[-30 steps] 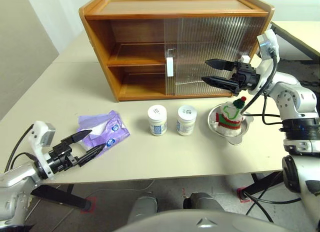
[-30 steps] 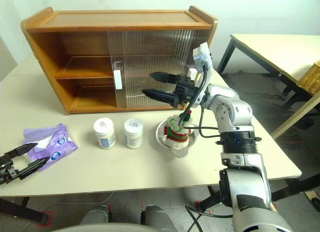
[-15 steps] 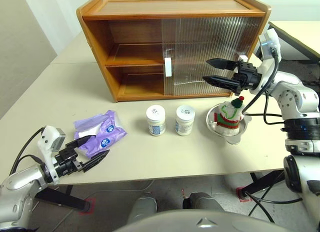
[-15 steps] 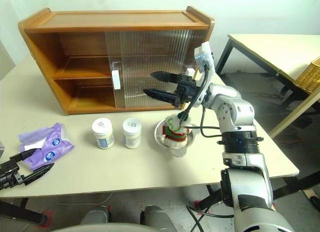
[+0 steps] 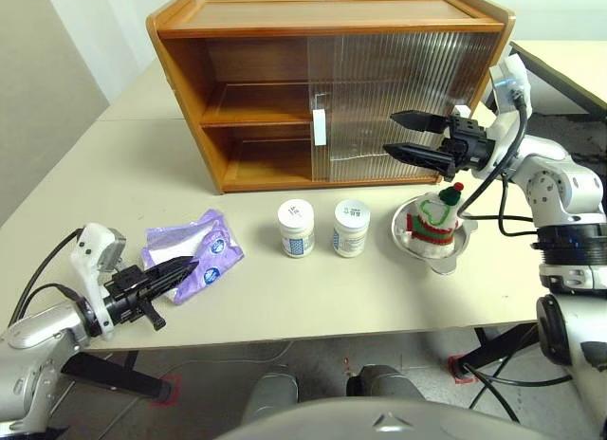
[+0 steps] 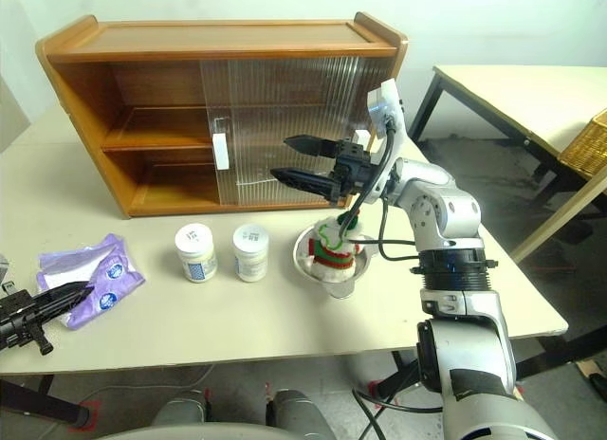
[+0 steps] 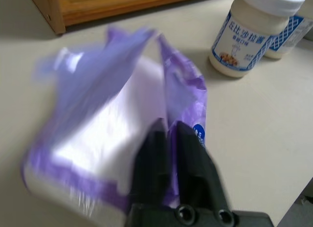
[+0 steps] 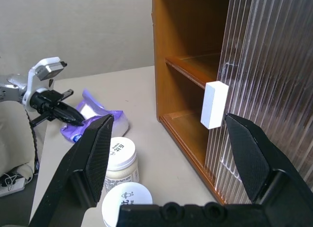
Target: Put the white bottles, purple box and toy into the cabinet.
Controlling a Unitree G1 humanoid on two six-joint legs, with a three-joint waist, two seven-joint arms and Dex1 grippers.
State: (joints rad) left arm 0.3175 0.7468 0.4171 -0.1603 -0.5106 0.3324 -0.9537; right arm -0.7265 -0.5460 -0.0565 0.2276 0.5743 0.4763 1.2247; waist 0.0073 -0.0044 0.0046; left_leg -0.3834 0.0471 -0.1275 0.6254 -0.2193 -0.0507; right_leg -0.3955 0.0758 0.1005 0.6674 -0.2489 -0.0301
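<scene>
My left gripper is pinching only a fold of the loose wrapper. It should open and close around the purple pack's near edge [image 5: 188, 293] before it lifts the purple pack.
The purple soft pack of tissues [image 5: 204, 246] lies on the table's front left. My left gripper [image 5: 188, 266] is shut at its near edge, and in the left wrist view its fingers [image 7: 156, 144] pinch a fold of the purple pack's wrapper [image 7: 112, 124]. Two white bottles [image 5: 297, 228] [image 5: 351, 228] stand side by side in the middle. To their right the toy [image 5: 434, 217] sits in a metal bowl [image 5: 403, 229]. My right gripper [image 5: 389, 135] hangs open above the bowl, level, pointing left in front of the cabinet [image 5: 247, 89].
The cabinet's left half stands open with both shelves bare. Ribbed door panels with a white handle [image 5: 321, 127] cover its right half. A second table [image 6: 512, 89] and a wicker basket [image 6: 588, 146] stand off to the right.
My left gripper has shut, from wide open to closed at the purple pack's near edge. The right arm has kept still.
</scene>
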